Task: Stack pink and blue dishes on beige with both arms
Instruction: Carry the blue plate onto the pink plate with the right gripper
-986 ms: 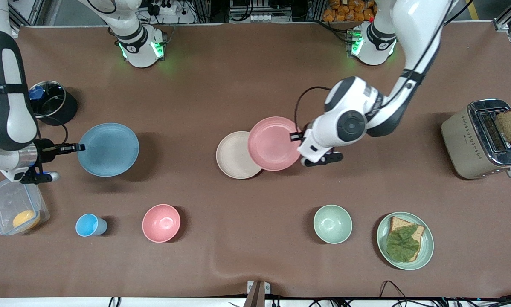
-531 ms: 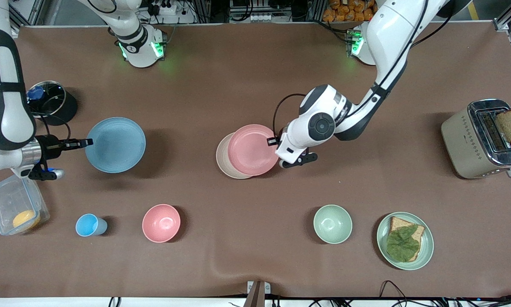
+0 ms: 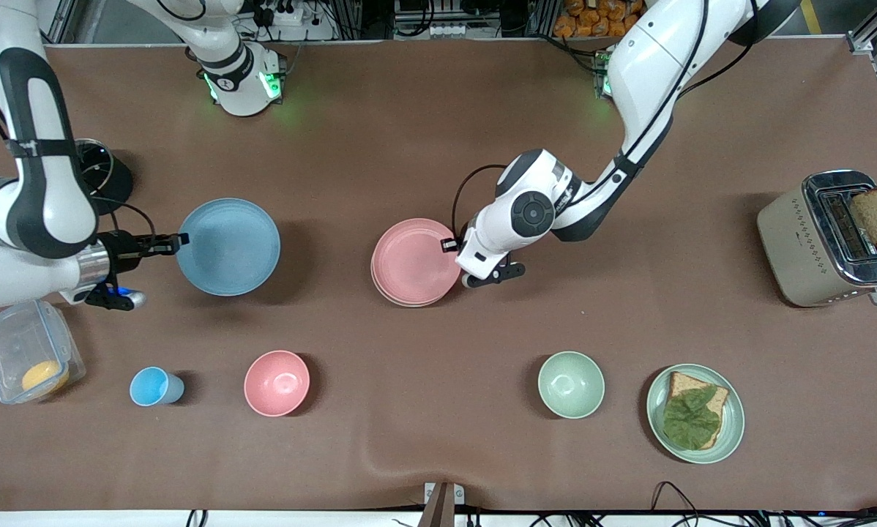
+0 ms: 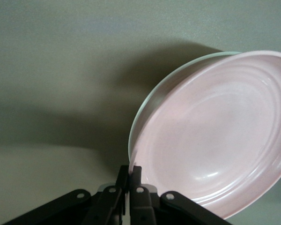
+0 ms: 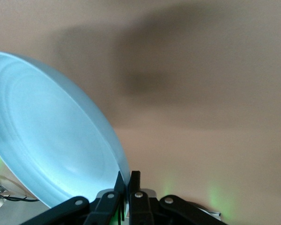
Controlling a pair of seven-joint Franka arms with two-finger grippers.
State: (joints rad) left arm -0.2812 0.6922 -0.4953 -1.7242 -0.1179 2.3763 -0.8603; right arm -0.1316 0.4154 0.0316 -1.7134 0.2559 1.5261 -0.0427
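Next, my left gripper lets go of the pale pink plate squarely on top of the beige plate [image 3: 414, 265] [image 4: 208, 131].
The pale pink plate [image 3: 416, 262] sits almost squarely over the beige plate [image 3: 381, 292], of which only a thin rim shows under it. My left gripper [image 3: 449, 245] is shut on the pink plate's rim, on the side toward the left arm's end. In the left wrist view the pale rim of the beige plate [image 4: 146, 104] shows beyond the pink plate [image 4: 215, 136], with the left gripper [image 4: 131, 171] pinching the pink plate's edge. My right gripper [image 3: 178, 239] is shut on the light blue plate [image 3: 228, 247] and holds it above the table. The right wrist view shows the same: the right gripper [image 5: 127, 178] on the blue plate [image 5: 51, 140].
Nearer the camera stand a blue cup [image 3: 153, 386], a deep pink bowl [image 3: 277, 383], a green bowl [image 3: 571, 384] and a green plate with bread [image 3: 695, 413]. A toaster [image 3: 830, 238] stands at the left arm's end. A clear box [image 3: 25, 359] and a black pot [image 3: 98, 176] are at the right arm's end.
The left arm carried the pink plate toward the right arm's end until it covered the beige plate. The right arm moved the blue plate toward the table's middle.
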